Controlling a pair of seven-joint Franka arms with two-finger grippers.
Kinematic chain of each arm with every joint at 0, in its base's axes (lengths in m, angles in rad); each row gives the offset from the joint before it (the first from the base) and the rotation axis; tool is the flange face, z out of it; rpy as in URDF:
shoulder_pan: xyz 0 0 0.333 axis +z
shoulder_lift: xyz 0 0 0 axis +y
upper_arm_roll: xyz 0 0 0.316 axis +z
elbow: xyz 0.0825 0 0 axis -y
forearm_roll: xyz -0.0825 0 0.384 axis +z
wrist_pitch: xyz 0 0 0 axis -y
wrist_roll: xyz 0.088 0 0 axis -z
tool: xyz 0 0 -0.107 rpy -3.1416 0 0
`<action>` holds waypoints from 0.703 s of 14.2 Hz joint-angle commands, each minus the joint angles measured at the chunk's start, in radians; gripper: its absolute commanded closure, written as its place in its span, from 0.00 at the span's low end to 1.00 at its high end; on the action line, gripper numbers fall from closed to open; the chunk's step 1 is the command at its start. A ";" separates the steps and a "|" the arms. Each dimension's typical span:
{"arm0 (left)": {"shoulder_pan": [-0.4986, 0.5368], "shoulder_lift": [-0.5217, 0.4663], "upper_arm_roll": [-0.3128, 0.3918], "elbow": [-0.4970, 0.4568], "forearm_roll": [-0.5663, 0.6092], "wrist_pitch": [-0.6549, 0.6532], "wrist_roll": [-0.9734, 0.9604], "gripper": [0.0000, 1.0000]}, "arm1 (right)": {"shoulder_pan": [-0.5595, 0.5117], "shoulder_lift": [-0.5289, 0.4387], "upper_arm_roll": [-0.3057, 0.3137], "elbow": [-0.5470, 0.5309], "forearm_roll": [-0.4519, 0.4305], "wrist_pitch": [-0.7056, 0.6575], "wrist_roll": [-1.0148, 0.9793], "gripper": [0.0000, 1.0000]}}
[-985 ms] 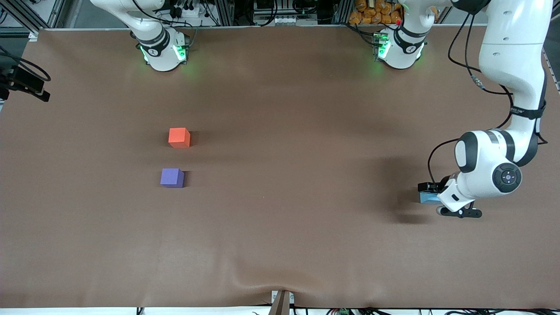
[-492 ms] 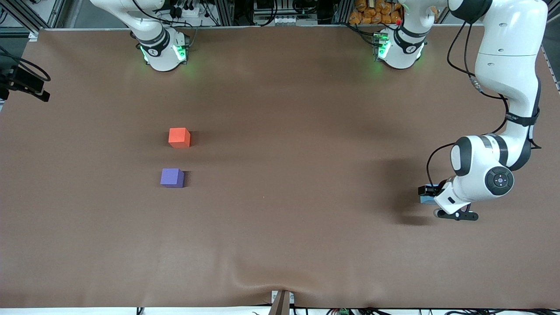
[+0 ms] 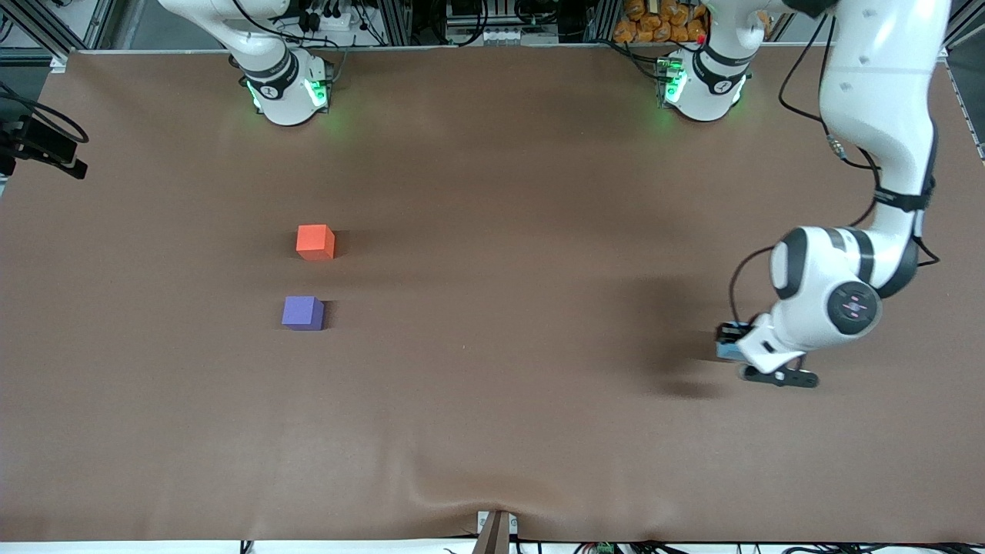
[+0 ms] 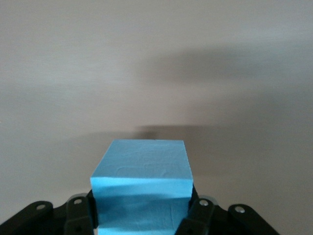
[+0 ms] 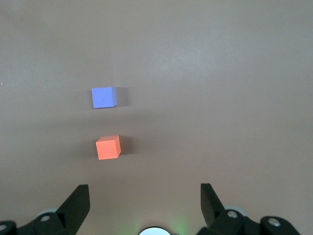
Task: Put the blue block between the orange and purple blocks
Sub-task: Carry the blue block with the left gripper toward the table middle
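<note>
The left gripper needs to release the blue block on the cloth (image 3: 462, 265) near the middle of the table, level with the orange block.
The light blue block (image 4: 142, 169) sits between the fingers of my left gripper (image 3: 731, 348), which is shut on it, low over the table at the left arm's end; in the front view only a sliver of the blue block (image 3: 726, 353) shows beside the hand. The orange block (image 3: 315, 241) and the purple block (image 3: 302, 312) rest on the table toward the right arm's end, with the purple one nearer the front camera and a gap between them. My right gripper (image 5: 144, 203) hangs open and empty high above the orange block (image 5: 108, 147) and the purple block (image 5: 103, 97).
A brown cloth (image 3: 492, 400) covers the whole table and has a wrinkle at its front edge (image 3: 454, 492). The two arm bases (image 3: 286, 91) (image 3: 702, 86) stand along the back edge. My black right gripper juts in at the right arm's end.
My left gripper has shut on the blue block and shifted with it a little toward the right arm's end. The right arm and the other two blocks have not moved.
</note>
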 commanded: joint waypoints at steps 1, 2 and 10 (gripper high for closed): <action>-0.140 -0.060 -0.037 -0.034 0.019 -0.030 -0.236 0.94 | -0.013 -0.012 0.010 -0.001 -0.004 -0.007 0.009 0.00; -0.191 -0.060 -0.045 -0.018 0.019 -0.030 -0.310 0.94 | -0.013 -0.012 0.010 -0.001 -0.004 -0.007 0.009 0.00; -0.555 0.145 -0.046 0.255 -0.016 -0.030 -0.808 0.85 | -0.013 -0.012 0.010 -0.001 -0.004 -0.007 0.007 0.00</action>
